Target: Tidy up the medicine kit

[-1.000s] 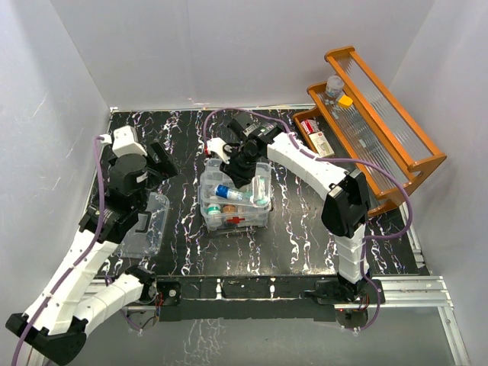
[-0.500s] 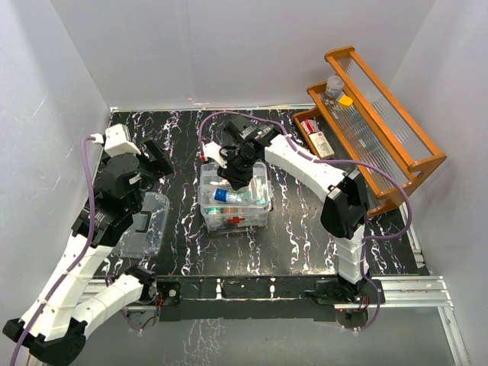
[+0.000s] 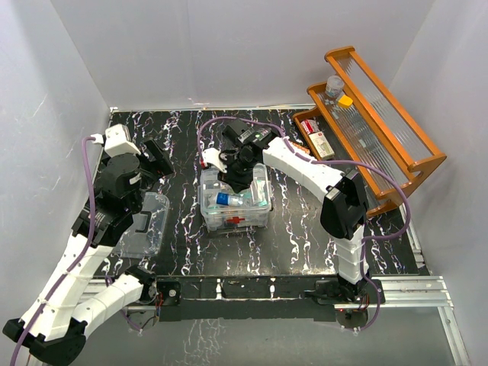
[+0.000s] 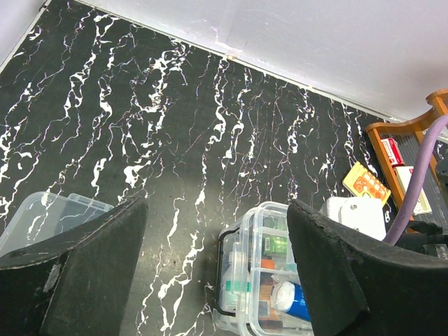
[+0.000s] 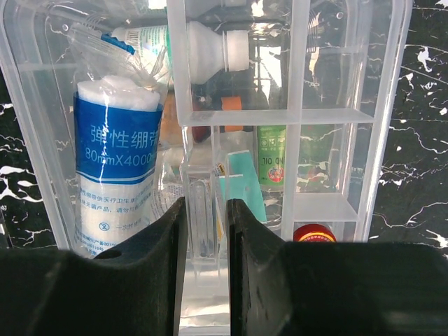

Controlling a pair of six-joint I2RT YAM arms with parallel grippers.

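I will set the clear divided insert tray down inside the clear box of the medicine kit point(image 3: 237, 194) point(image 5: 199, 203) with my right gripper.
The medicine kit point(image 3: 255, 217), a clear box with its lid off, stands mid-table and holds a blue-and-white bandage roll point(image 5: 112, 161), a green oil bottle point(image 5: 271, 154) and a red-capped jar point(image 5: 313, 233). My right gripper point(image 3: 240, 171) reaches down into it and is shut on the upright tab point(image 5: 203, 203) of a clear divided insert tray point(image 5: 280, 115). My left gripper point(image 3: 156, 158) is open and empty, hovering left of the kit point(image 4: 241, 280). The clear lid point(image 3: 145, 225) lies flat below it at the table's left.
An orange-brown wooden tiered rack point(image 3: 381, 122) stands at the right with a red-and-white box point(image 3: 320, 141) and a bottle point(image 3: 334, 86) on it. An orange packet point(image 4: 366, 183) lies behind the kit. White walls close in the table.
My right gripper has shifted a little left and lower over the kit with the clear insert. My left arm rose slightly, then held still.
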